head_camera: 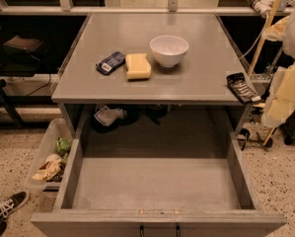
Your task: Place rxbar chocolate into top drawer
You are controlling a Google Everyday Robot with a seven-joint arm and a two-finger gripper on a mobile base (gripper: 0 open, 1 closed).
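Next, I grip the overhanging side [250, 88] of the rxbar chocolate, as it sticks out past the table's edge.
The rxbar chocolate [241, 88], a flat bar in a shiny black wrapper with silver lettering, lies at the right edge of the grey table top [196, 78] and slightly overhangs it. The top drawer [157, 181] is pulled wide open under the table, with a bare grey floor and a dark handle [159, 229] on its front panel. My arm shows as pale beige segments [290, 85] at the right edge of the view. Its gripper end [271, 111] hangs just right of the bar, beside the table.
A dark blue packet with a white label [110, 62], a yellow sponge [137, 65] and a white bowl [169, 50] sit on the table top. A clear bin of clutter [52, 159] stands left of the drawer. A shoe [6, 207] is at the bottom left.
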